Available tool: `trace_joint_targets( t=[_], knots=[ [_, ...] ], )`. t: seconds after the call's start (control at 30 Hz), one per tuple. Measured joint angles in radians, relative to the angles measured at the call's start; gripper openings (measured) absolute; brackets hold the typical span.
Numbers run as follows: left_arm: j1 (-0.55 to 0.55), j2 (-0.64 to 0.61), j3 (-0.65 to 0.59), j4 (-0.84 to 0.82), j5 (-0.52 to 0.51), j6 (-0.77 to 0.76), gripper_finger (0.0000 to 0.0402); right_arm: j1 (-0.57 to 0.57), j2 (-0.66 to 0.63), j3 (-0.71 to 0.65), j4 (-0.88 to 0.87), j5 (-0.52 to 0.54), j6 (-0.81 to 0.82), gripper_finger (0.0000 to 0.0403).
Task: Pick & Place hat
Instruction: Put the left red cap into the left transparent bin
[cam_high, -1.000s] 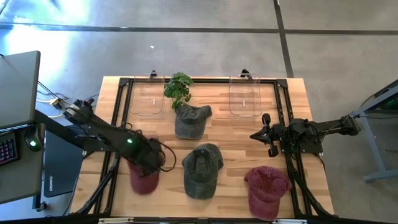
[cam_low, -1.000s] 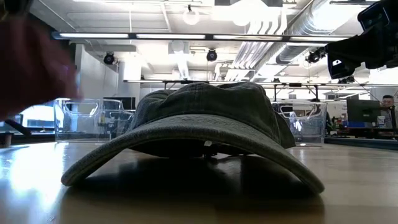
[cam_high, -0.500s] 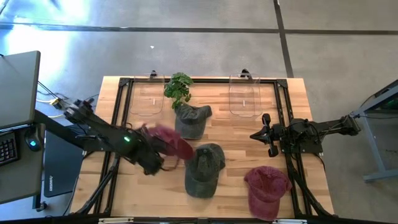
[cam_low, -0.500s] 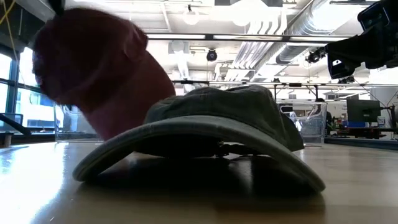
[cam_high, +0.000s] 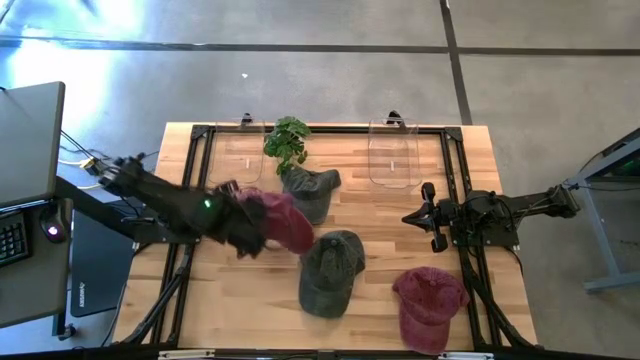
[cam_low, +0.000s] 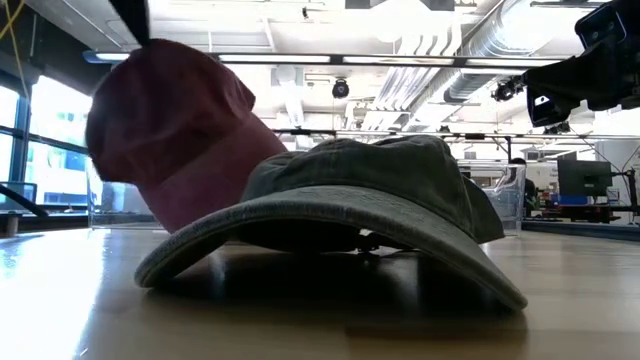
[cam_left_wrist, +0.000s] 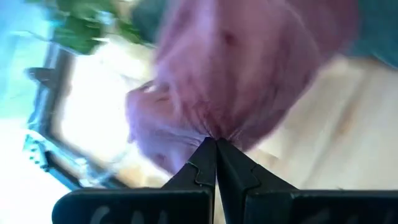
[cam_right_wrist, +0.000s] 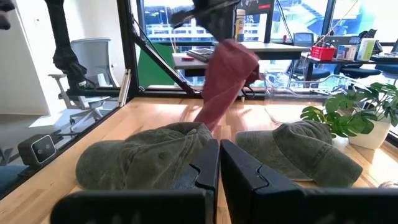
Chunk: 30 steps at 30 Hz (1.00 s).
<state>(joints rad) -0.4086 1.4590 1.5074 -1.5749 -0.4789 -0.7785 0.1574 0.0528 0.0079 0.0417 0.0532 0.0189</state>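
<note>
My left gripper will release the maroon cap, now held up over the table, on the bare wood (cam_high: 260, 283) next to the green cap in the centre.
My left gripper (cam_high: 247, 226) is shut on a maroon cap (cam_high: 283, 220), held up over the table's middle left. The cap also shows in the low view (cam_low: 172, 130) and the right wrist view (cam_right_wrist: 227, 78). A green cap (cam_high: 327, 271) rests on the table at the centre, brim toward the near edge. Another green cap (cam_high: 310, 192) lies by the plant. A second maroon cap (cam_high: 428, 300) lies near right. My right gripper (cam_high: 424, 216) hovers at the right, shut and empty, fingers (cam_right_wrist: 208, 167) pointing left. My left gripper pinches a bunched bit of the maroon cap's cloth crown (cam_left_wrist: 211, 132) between its two fingertips, slanting down from the table's left. The cap hangs tilted below the fingers, brim end (cam_low: 190, 205) lowest, behind the centre green cap; whether it touches anything there I cannot tell.
A potted plant (cam_high: 287, 141) stands at the far middle. Two clear containers (cam_high: 240, 160) (cam_high: 392, 156) stand along the far edge. A black frame (cam_high: 195, 180) borders the tabletop. Bare wood shows at the near left (cam_high: 220, 300).
My left gripper has risen from the table's near left and gone right and toward the far edge, carrying the maroon cap. The cap was already off the wood and now hangs by the centre green cap, whose brim has shifted slightly right.
</note>
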Motion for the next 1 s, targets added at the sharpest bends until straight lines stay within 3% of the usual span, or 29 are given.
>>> trace_joint_targets(
  t=[0.3, 0.47, 0.63, 0.83, 1.0],
  knots=[
    [0.173, -0.069, 0.000, 0.002, -0.266, 0.148, 0.0000, 0.000, 0.000, 0.000, 0.000, 0.000, 0.000, 0.0012],
    [0.113, 0.006, 0.001, -0.001, -0.300, 0.118, 0.0000, 0.000, 0.000, 0.000, 0.000, 0.000, 0.000, 0.0012],
    [-0.073, 0.201, -0.001, 0.000, -0.188, -0.053, 0.0000, 0.000, 0.000, 0.000, 0.000, 0.000, 0.000, 0.0012],
    [-0.231, 0.428, 0.039, 0.063, 0.109, -0.236, 0.0000, 0.000, 0.000, 0.000, 0.000, 0.000, 0.000, 0.0012],
    [-0.316, 0.477, 0.114, 0.144, 0.285, -0.330, 0.0000, 0.000, 0.000, 0.000, 0.000, 0.000, 0.000, 0.0012]
  ],
)
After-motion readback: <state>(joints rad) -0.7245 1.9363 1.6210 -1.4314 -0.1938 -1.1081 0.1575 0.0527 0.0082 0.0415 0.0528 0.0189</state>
